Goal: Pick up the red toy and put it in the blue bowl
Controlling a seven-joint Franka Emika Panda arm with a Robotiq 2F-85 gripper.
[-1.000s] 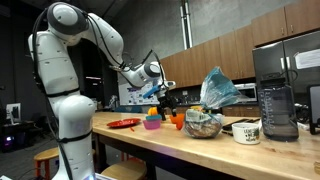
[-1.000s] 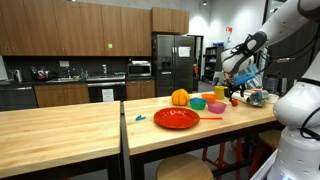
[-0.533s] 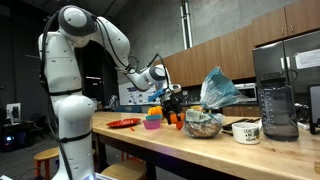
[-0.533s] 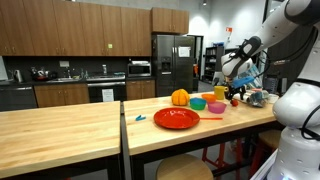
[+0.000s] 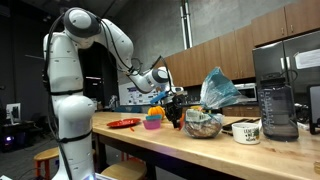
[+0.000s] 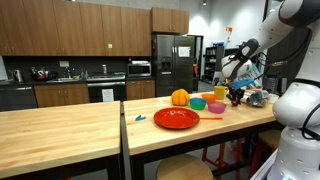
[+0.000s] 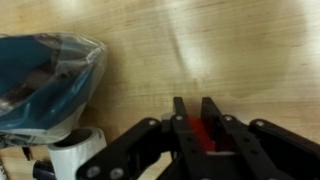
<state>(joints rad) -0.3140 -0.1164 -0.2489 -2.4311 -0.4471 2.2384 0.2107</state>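
The red toy is pinched only by a narrow edge in my gripper, so I need to open wider and close around the toy's full body [image 7: 203, 138] before I lift it.
In the wrist view my gripper [image 7: 195, 104] points down at the wooden table, its two black fingers [image 7: 180, 112] drawn close together. The red toy [image 7: 203, 136] shows between them, clamped from both sides. In both exterior views the gripper [image 5: 176, 110] [image 6: 236, 97] is low over the table just beyond the group of bowls; the red toy can be made out at its fingertips, most clearly in the second one. The teal blue bowl [image 6: 198, 104] stands on the table beside the magenta bowl [image 6: 216, 106], a short way from the gripper.
A red plate [image 6: 176, 118] and an orange bowl [image 6: 210, 98] sit near the bowls. A blue plastic bag [image 7: 45, 85] [image 5: 213, 92] rests on the table beside a white mug [image 7: 75, 155] [image 5: 245, 131]. A large water bottle [image 5: 276, 105] stands further along.
The arm has come down to the table beyond the bowls. The jaws, wide open a second ago, have closed in around the red toy.
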